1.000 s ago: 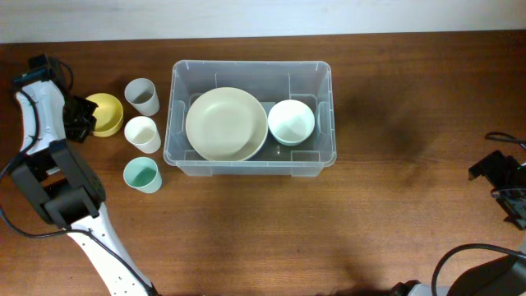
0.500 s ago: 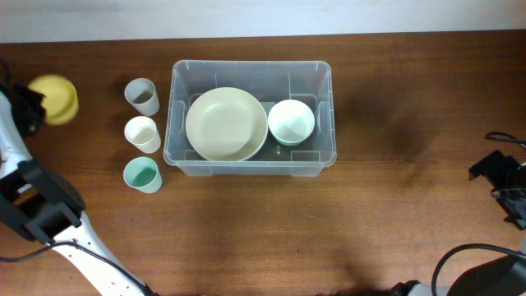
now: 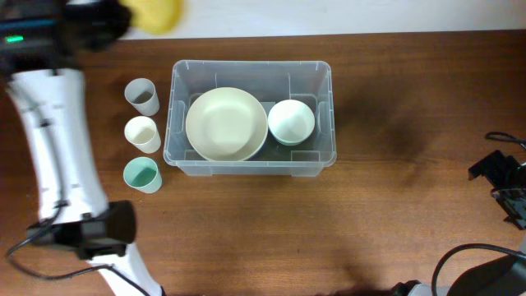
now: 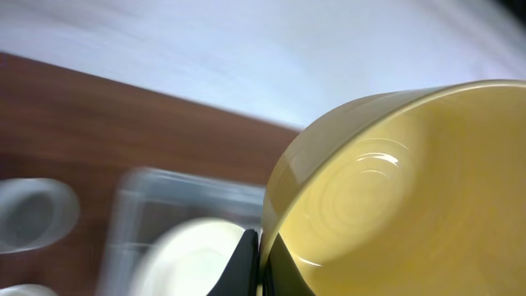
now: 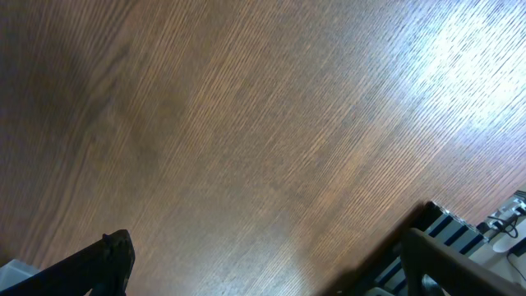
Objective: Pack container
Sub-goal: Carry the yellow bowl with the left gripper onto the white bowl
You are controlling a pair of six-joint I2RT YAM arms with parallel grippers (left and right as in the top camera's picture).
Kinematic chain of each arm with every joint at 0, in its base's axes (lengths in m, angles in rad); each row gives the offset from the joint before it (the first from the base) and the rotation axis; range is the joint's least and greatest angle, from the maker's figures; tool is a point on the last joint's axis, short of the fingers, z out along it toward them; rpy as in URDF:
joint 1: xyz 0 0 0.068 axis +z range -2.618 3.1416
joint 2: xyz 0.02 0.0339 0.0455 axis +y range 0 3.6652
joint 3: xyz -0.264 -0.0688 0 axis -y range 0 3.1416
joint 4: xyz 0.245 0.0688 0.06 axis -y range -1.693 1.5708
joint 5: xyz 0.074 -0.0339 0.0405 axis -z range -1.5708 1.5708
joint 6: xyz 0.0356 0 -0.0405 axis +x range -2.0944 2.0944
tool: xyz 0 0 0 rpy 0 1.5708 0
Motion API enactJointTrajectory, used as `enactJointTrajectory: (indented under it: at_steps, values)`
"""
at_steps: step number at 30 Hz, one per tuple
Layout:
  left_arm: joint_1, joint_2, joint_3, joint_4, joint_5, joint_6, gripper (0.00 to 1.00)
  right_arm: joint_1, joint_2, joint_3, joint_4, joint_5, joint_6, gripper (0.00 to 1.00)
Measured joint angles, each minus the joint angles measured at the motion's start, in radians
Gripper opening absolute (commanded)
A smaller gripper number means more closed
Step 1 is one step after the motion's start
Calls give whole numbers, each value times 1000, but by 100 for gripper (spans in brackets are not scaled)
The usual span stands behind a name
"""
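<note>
My left gripper is to release the yellow bowl inside the white bowl [image 3: 293, 121], next to the off-white plate that is in the container.
The container [image 3: 251, 67], a large clear plastic tub, stands at the table's middle and holds an off-white plate [image 3: 226, 123] and a white bowl [image 3: 291, 122]. My left gripper [image 3: 123, 20] is shut on a yellow bowl [image 3: 156, 13], held high at the far left, blurred by motion. In the left wrist view the jaws [image 4: 261, 261] pinch the yellow bowl's rim [image 4: 394, 189], with the container [image 4: 164, 214] blurred below. My right gripper [image 5: 263, 263] is open and empty over bare wood at the right edge [image 3: 503, 185].
Three cups stand left of the container: a grey one [image 3: 142, 96], a white one [image 3: 142, 133] and a teal one [image 3: 142, 174]. A white wall runs along the table's far edge. Cables lie near the right arm.
My left arm has lifted the yellow bowl from beside the cups and swung it up and to the right, toward the container's far left corner. The right arm has not moved.
</note>
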Motion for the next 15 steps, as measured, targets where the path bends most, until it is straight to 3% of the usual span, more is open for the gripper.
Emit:
enactJointTrajectory:
  at_steps: [8, 15]
  values:
    - [-334, 98, -52, -8, -65, 66, 1, 0, 0, 0, 0, 0, 0, 99]
    - [-475, 243, -56, -13, -103, 74, 1, 0, 0, 0, 0, 0, 0, 99]
